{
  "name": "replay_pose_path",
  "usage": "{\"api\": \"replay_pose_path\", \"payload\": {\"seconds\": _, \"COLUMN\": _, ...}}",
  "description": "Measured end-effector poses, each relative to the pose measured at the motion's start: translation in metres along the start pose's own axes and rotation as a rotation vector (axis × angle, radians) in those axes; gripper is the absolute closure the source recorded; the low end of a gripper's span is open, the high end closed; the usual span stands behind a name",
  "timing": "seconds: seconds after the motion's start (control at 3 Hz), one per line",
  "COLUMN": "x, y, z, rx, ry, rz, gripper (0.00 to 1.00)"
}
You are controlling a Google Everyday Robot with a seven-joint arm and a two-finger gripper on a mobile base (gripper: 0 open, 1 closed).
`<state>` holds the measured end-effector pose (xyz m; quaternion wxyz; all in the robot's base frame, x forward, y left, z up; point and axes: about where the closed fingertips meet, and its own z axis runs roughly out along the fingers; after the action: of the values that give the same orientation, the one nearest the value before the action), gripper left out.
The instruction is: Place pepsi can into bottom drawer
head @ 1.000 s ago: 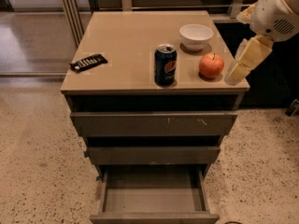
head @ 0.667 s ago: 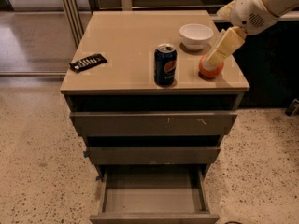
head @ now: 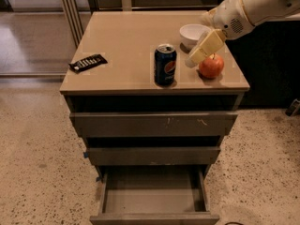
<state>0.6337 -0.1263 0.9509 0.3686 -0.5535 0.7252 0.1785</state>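
Note:
Next, my gripper grips around the middle of the pepsi can [head: 166, 66], roughly halfway from the can's top rim to the cabinet top.
The pepsi can [head: 165, 64] stands upright near the front edge of the cabinet top [head: 126, 46], a little right of the middle. The bottom drawer [head: 153, 196] is pulled out below the two upper drawers and shows a bare tray. My gripper [head: 194, 60] hangs above the cabinet top at the end of the white arm coming in from the upper right. It is just right of the can and left of the apple, apart from the can.
A red apple [head: 211, 66] sits right of the can, a white bowl [head: 194, 33] behind it. A black packet [head: 87, 62] lies at the top's left edge. The top drawer [head: 153, 123] and middle drawer [head: 153, 154] stick out slightly. Speckled floor surrounds the cabinet.
My arm has swung left from beyond the cabinet's right edge; the gripper now hangs over the top between the apple and the can. The can has not moved.

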Motion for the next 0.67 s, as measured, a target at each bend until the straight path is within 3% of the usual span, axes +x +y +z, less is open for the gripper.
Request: {"api": "replay_pose_path", "payload": {"seconds": 0.67, "x": 0.007, "y": 0.01, "z": 0.013, "rx": -0.03, "ry": 0.02, "rz": -0.03, "gripper": 0.0}}
